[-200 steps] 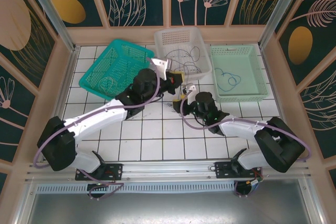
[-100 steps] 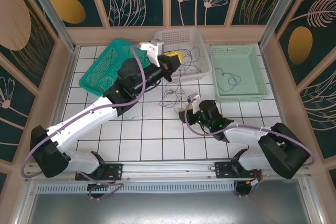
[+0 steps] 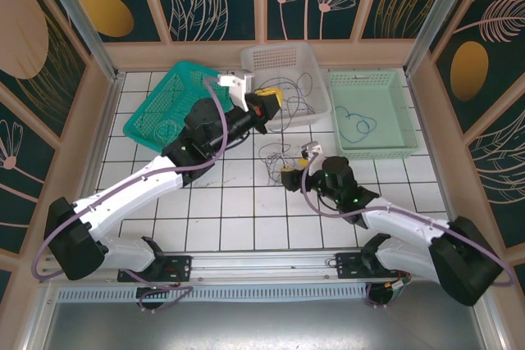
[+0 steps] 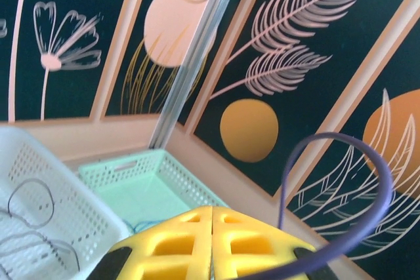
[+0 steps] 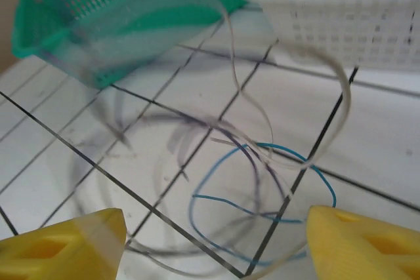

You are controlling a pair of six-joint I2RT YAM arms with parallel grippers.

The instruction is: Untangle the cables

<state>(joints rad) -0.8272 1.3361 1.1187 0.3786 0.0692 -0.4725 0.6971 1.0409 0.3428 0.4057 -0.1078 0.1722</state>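
Note:
The parts of the cables rising to my left gripper are crossed with loose loops. So my right gripper needs to grab the tangle low [image 3: 274, 165] and pull it back from them.
A loose tangle of thin cables [image 3: 275, 157] lies on the white tiles in front of the white basket [image 3: 283, 59]. In the right wrist view it shows as a blue cable [image 5: 224, 159] crossed by dark and pale grey strands [image 5: 262, 116] that arch up, blurred. My right gripper [image 3: 289, 176] sits low just to the right of the tangle, open, its yellow fingertips [image 5: 65, 240] wide apart with nothing between them. My left gripper [image 3: 267, 104] hangs raised near the white basket's front, its yellow fingers [image 4: 212, 240] pressed shut. Thin strands seem to run from the tangle up to it.
A teal basket [image 3: 176, 104] stands tilted at the back left. The white basket holds more thin wires [image 3: 299, 92]. A pale green basket [image 3: 369, 79] at the back right holds a blue wire [image 3: 358, 125]. Wooden walls and metal posts ring the tiled floor.
My right gripper opened and let go of the cables, drawing back toward the right. My left gripper rose from the tangle toward the white basket, drawing strands up with it.

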